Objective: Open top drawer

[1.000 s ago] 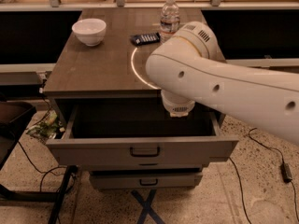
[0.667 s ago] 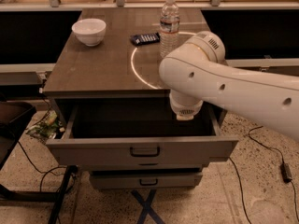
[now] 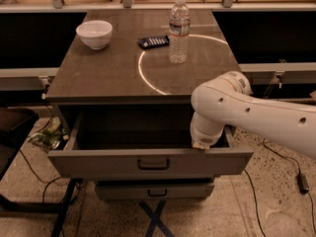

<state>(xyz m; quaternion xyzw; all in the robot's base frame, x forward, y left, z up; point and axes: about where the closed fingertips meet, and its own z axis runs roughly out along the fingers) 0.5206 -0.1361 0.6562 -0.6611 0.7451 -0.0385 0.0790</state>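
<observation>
The top drawer, now pulled out under the tabletop, will be let go by my gripper farther out, with its front panel well ahead of the smaller grey drawer [image 3: 152, 191].
The top drawer [image 3: 148, 163] is the wide grey one right under the tabletop. It stands pulled out, its dark inside shows, and its dark loop handle [image 3: 153, 165] sits centred on the front. My white arm [image 3: 256, 115] reaches in from the right. My gripper [image 3: 201, 143] is at the arm's lower end, over the drawer's right front corner just behind the front panel, and is largely hidden by the arm's rounded joint. A smaller grey drawer [image 3: 154, 190] below is closed.
On the brown tabletop [image 3: 98, 78] stand a white bowl [image 3: 94, 33], a water bottle [image 3: 178, 30] and a dark flat device [image 3: 153, 42]. A dark blue tape cross [image 3: 155, 220] is on the floor in front of the cabinet. Cables lie on the floor at left and right.
My arm has swung to the right and lower, away from above the drawer's middle to its right front corner. The drawer stays pulled out.
</observation>
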